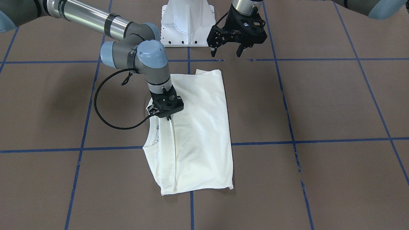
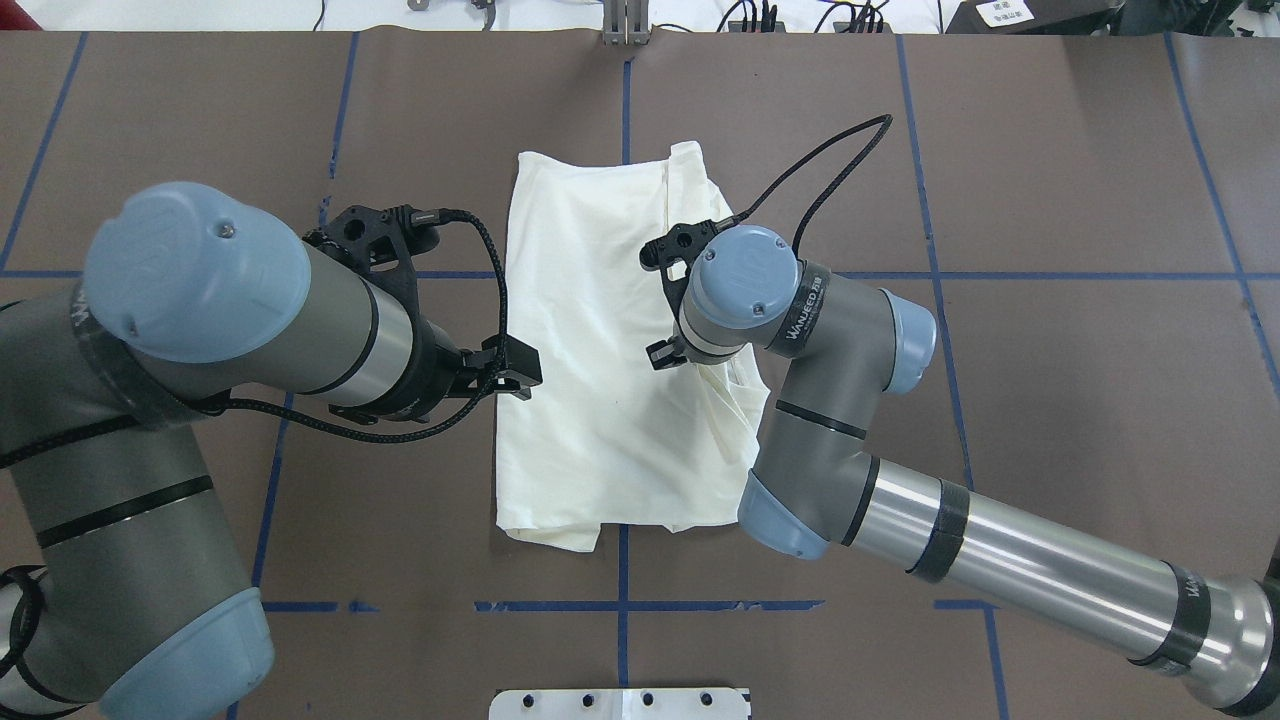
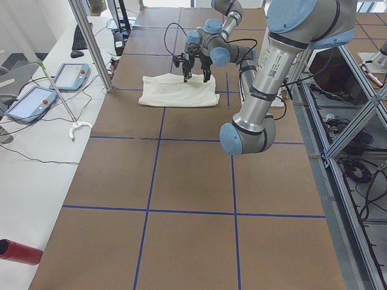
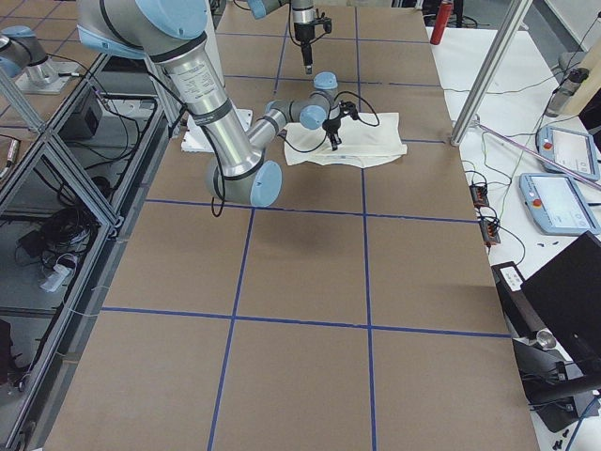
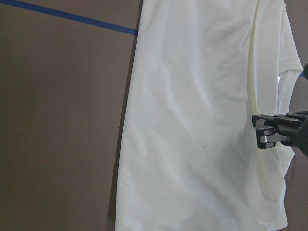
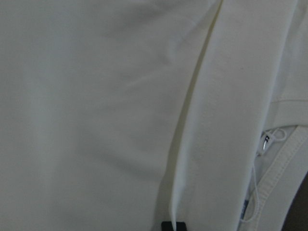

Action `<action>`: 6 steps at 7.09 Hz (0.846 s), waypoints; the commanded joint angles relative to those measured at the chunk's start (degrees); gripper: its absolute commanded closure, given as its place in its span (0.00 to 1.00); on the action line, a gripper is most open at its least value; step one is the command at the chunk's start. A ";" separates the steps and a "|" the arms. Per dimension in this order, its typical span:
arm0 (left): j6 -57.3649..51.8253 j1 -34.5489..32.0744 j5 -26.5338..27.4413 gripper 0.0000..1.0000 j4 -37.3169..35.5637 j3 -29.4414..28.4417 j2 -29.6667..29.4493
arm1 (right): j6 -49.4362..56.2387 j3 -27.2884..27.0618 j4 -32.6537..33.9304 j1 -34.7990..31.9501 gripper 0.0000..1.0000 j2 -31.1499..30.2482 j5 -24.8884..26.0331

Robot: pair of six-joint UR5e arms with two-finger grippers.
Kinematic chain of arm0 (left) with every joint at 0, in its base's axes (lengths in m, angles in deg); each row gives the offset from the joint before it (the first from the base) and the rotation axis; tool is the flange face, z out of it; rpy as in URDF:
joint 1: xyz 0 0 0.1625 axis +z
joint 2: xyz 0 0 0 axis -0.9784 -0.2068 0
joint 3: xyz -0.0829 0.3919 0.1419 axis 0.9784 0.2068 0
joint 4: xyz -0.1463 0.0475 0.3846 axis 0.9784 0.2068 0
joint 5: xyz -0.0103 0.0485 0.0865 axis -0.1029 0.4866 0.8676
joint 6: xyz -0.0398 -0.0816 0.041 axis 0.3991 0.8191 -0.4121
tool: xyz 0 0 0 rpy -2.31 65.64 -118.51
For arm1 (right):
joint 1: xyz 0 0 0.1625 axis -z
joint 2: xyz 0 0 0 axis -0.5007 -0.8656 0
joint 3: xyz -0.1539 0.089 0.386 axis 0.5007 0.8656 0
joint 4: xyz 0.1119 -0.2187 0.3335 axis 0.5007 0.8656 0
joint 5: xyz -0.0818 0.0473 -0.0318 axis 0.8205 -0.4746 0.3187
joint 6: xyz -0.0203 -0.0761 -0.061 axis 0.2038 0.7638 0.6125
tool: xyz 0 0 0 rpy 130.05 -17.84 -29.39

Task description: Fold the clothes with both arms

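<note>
The shirt's corner [image 1: 219, 71] beside the white pedestal base, on the long edge away from my right gripper, is next for my left gripper to go to and close on.
The clothes are one cream-white shirt [image 1: 198, 127] [image 2: 590, 350] lying folded lengthwise on the brown table, plain side up. Its neckline and label [image 1: 153, 134] face the right arm's side. My right gripper [image 1: 168, 117] [image 4: 334, 143] points straight down onto a lengthwise fold edge near the collar, its fingers [image 5: 265, 132] close together on that fold. The right wrist view is filled with cloth [image 6: 96, 96] and the fold line. My left gripper [image 1: 226, 52] [image 2: 512, 378] hangs open above the table beside the shirt's long edge, holding nothing. The left wrist view looks down on the shirt [image 5: 192, 120].
The white pedestal base [image 1: 188, 25] [image 2: 620, 703] stands just behind the shirt. Blue tape lines [image 1: 319, 140] grid the brown tabletop. Side benches hold control pendants [image 3: 66, 75] [image 4: 556, 193], a red bottle [image 3: 18, 251] and metal posts [image 3: 91, 42].
</note>
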 commanded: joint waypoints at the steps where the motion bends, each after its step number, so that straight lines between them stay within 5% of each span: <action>1: 0.01 0.02 -0.03 0.00 0.00 0.00 -0.06 | 0.42 -0.13 0.07 -1.79 1.00 0.08 -0.68; 4: 0.10 0.02 0.06 0.00 0.35 -0.26 -0.15 | 0.34 -2.84 0.33 -3.56 1.00 -4.37 -2.27; 6: 0.18 0.10 0.06 0.00 1.76 -1.49 -0.24 | -0.19 -10.11 1.64 -3.91 1.00 -11.05 -2.27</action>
